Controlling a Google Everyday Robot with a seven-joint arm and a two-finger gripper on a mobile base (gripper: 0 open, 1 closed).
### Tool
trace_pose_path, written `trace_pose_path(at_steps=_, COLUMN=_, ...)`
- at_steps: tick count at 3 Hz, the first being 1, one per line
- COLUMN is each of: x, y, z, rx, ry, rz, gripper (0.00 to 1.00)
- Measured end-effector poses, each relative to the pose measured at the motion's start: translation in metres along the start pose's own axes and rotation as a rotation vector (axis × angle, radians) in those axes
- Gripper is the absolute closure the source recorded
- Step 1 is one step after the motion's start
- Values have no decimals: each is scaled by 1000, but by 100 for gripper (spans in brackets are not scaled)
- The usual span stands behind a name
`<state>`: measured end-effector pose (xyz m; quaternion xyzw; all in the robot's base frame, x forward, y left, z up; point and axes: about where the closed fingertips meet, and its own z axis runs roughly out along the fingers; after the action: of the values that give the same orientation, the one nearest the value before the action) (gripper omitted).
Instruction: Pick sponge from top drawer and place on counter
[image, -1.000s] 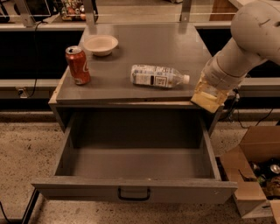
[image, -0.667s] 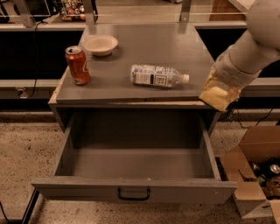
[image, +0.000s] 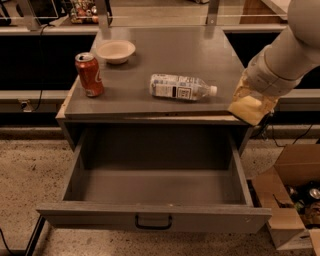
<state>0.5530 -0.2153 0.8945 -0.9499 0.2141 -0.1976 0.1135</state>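
The robot's gripper should release the sponge on the counter (image: 232, 98) just past the cap of the water bottle.
The top drawer (image: 155, 190) stands pulled fully out, and its grey inside is bare. My gripper (image: 250, 102) hangs at the right front corner of the counter (image: 175, 55), just past its right edge and above the drawer's right side. It is shut on the sponge (image: 249, 110), a pale yellow block that sticks out below the fingers. The sponge is held in the air and touches neither the counter nor the drawer.
On the counter a red soda can (image: 90, 74) stands at the front left, a white bowl (image: 115, 51) sits behind it, and a plastic water bottle (image: 181, 87) lies on its side near the middle. An open cardboard box (image: 290, 200) sits on the floor at the right.
My gripper has moved to the right and a little up with the sponge, from over the counter's front right corner to just beyond its right edge. Nothing else has moved.
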Motion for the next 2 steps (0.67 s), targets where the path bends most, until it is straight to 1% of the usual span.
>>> trace_pose_path(at_steps=1, x=4, y=-16, z=26, rx=-3, ry=36, rz=-55, gripper=100)
trace_pose_path(at_steps=2, x=24, y=-28, z=53, rx=5, ry=113, rz=-92, gripper=100)
